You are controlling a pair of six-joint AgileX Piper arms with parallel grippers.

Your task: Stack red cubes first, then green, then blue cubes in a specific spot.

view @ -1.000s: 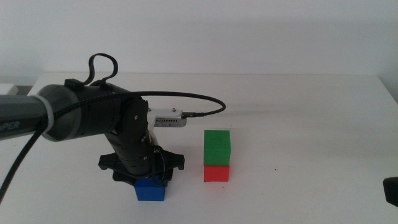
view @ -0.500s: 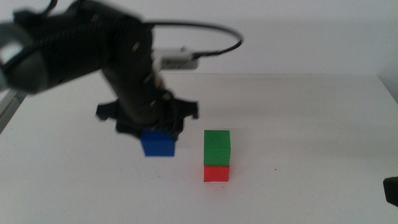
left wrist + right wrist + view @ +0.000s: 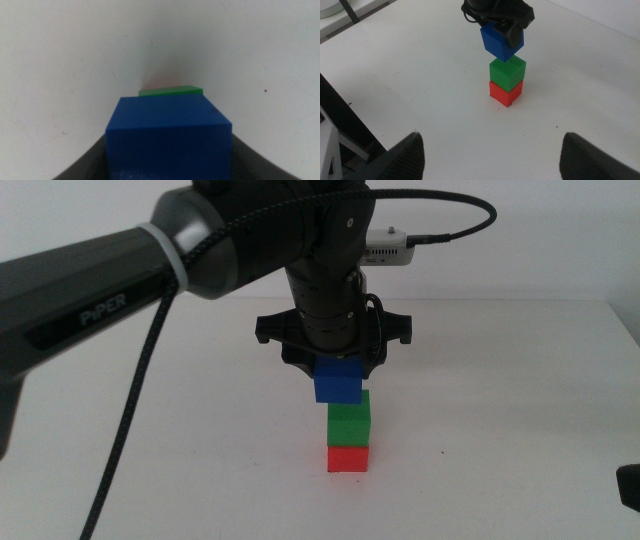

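My left gripper has the blue cube. I will release it on top of the green cube (image 3: 349, 397) (image 3: 171, 93), so that it caps the stack above the red cube.
A red cube (image 3: 348, 458) sits on the white table with a green cube (image 3: 349, 420) stacked squarely on it. My left gripper (image 3: 337, 372) is shut on a blue cube (image 3: 337, 384), which hangs just over the green cube's top, shifted slightly left of it. The left wrist view shows the blue cube (image 3: 169, 132) between the jaws with a sliver of green cube (image 3: 171, 91) beyond. From the right wrist I see blue cube (image 3: 501, 41), green cube (image 3: 507, 71) and red cube (image 3: 506, 93). My right gripper (image 3: 492, 142) waits open at the table's near right. The specific spot is hidden.
A tiny dark dot (image 3: 441, 454) marks the table right of the stack. The left arm's black cable (image 3: 130, 430) hangs down at the left. Bare white tabletop (image 3: 520, 380) surrounds the stack. Part of a dark frame (image 3: 340, 125) stands beside the table.
The left gripper lifted the blue cube off the table at the left and carried it up and to the right, over the green-on-red stack. The right arm stayed still.
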